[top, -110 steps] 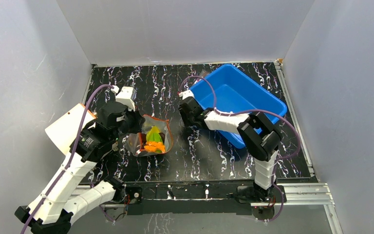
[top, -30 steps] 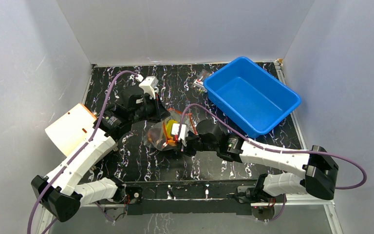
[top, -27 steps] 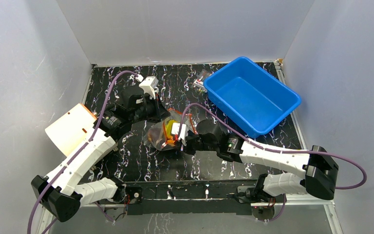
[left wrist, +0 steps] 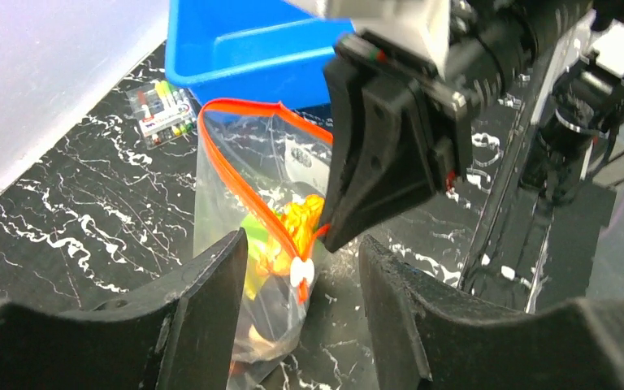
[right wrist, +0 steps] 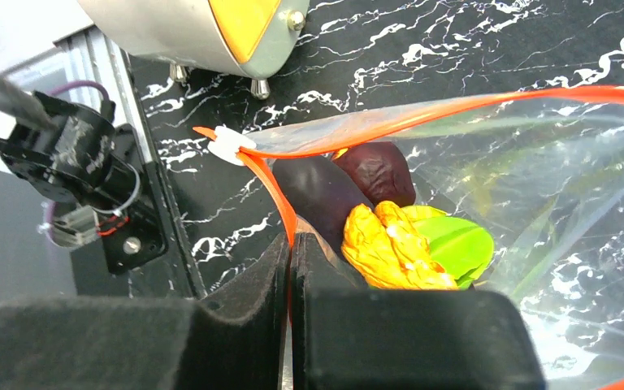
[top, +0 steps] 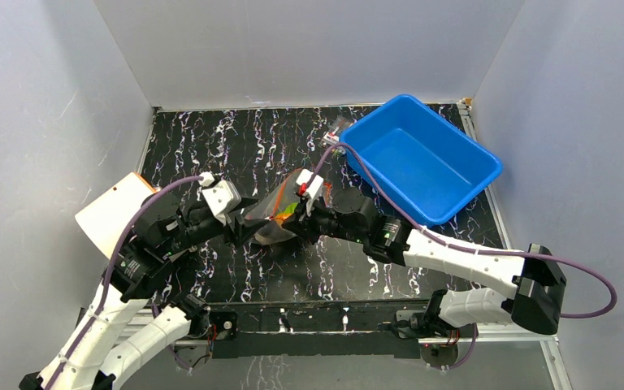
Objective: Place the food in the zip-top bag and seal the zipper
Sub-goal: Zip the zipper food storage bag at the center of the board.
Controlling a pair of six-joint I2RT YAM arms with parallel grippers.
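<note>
My right gripper is holding the orange zipper below the white slider, so I will pinch the zipper's end with my left gripper before my right gripper takes the slider (right wrist: pixel 231 145).
The zip-top bag (top: pixel 275 218) stands up from the black marbled table. Through its clear plastic I see the food: a dark eggplant (right wrist: pixel 322 193), a dark purple ball (right wrist: pixel 382 171), a yellow-orange piece (right wrist: pixel 390 244) and a green piece (right wrist: pixel 455 244). My right gripper (right wrist: pixel 290 248) is shut on the zipper (right wrist: pixel 270 183), just below its white slider (right wrist: pixel 226 145), and holds that edge up. My left gripper (left wrist: pixel 305 244) is open on the bag's near-left side. The slider (left wrist: pixel 299 272) hangs ahead of the gap between its fingers (left wrist: pixel 211 301), and nothing is gripped.
A blue bin (top: pixel 418 158) sits at the back right, with a small packet of colourful sticks (top: pixel 335 134) beside its left corner. A white and orange object (top: pixel 118 213) lies at the table's left edge. Grey walls enclose three sides.
My left gripper has let go of the bag, opened and drawn back to the near left. My right gripper has shut on the zipper edge and moved up and away with it.
</note>
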